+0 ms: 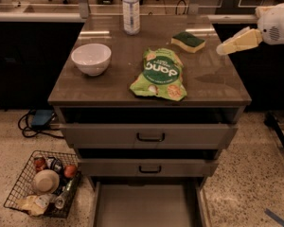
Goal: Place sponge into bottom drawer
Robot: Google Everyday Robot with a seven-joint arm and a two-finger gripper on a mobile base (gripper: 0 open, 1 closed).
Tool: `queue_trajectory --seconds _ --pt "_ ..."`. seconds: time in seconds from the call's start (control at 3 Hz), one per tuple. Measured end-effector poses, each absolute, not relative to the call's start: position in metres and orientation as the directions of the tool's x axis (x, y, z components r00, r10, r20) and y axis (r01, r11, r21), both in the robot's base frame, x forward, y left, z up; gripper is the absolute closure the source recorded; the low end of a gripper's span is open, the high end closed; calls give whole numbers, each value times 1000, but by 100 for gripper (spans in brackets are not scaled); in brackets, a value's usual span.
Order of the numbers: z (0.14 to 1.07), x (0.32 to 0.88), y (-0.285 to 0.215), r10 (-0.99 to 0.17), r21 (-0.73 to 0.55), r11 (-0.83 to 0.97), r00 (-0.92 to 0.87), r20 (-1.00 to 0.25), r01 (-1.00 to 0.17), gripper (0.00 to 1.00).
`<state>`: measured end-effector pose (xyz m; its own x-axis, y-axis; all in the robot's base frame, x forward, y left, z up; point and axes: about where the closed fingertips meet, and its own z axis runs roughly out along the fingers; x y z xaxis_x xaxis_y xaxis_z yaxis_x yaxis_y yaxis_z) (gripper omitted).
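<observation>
Next, the gripper closes on the end of the sponge [197, 44] that is farther from the water bottle.
The sponge [188, 41], dark green on top with a yellow foam layer, lies at the back right of the cabinet top. The bottom drawer [146, 205] is pulled out at the cabinet's foot and shows a flat grey floor. The gripper [225, 48], with pale yellow fingers, comes in from the right edge and hovers just right of the sponge, above the top's right side. It holds nothing.
A green snack bag [159, 74] lies mid-top, a white bowl [91, 58] at the left, a water bottle [130, 9] at the back. Two upper drawers with black handles [150, 137] are slightly open. A wire basket [43, 183] of items stands on the floor at lower left.
</observation>
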<state>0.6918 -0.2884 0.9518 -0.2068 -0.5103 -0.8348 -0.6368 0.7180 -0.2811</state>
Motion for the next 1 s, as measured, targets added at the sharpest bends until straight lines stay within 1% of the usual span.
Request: queue_trajectory --seconds 0.67,1.0 --pt "929 778 -266 -456 -249 698 -149 -877 -671 0" --pt "911 811 -257 -428 -221 700 -151 -891 -679 0"
